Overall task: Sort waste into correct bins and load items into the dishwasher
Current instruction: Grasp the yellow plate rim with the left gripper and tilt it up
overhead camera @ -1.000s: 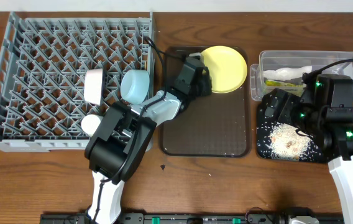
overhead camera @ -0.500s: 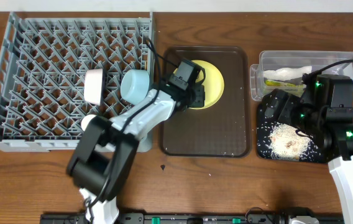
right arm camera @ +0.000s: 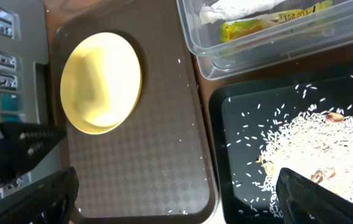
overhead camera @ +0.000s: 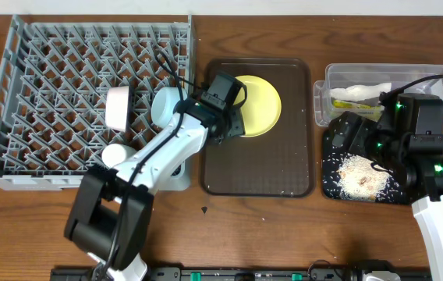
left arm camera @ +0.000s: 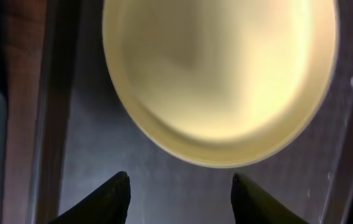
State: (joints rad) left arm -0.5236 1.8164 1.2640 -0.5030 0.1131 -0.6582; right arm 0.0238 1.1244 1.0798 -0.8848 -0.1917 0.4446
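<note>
Both left fingers are outside the yellow plate's near rim, so I will turn that gripper and pinch that rim (left arm camera: 158,135) between them.
The round yellow plate (overhead camera: 256,105) lies flat on the dark brown tray; it also shows in the left wrist view (left arm camera: 220,74) and the right wrist view (right arm camera: 102,84). My left gripper (overhead camera: 228,121) (left arm camera: 179,190) is open and empty, its fingertips just short of the plate's near-left rim. In the grey dish rack (overhead camera: 50,55) stand a white bowl (overhead camera: 118,107), a light blue bowl (overhead camera: 167,107) and a white cup (overhead camera: 115,154). My right gripper (overhead camera: 345,139) (right arm camera: 176,193) is wide open and empty over the black tray (overhead camera: 332,186) with the rice crumbs (overhead camera: 359,173). No chopsticks show.
The dark brown serving tray (overhead camera: 260,168) lies between the rack and the bins, with a few crumbs on it. The clear tub (overhead camera: 338,72) behind the black tray holds the white paper strip (right arm camera: 238,7) and the wrapper packet (right arm camera: 251,28).
The yellow plate has slid from the brown tray's far right corner to the left and nearer, along with my left gripper. The right arm has not moved.
</note>
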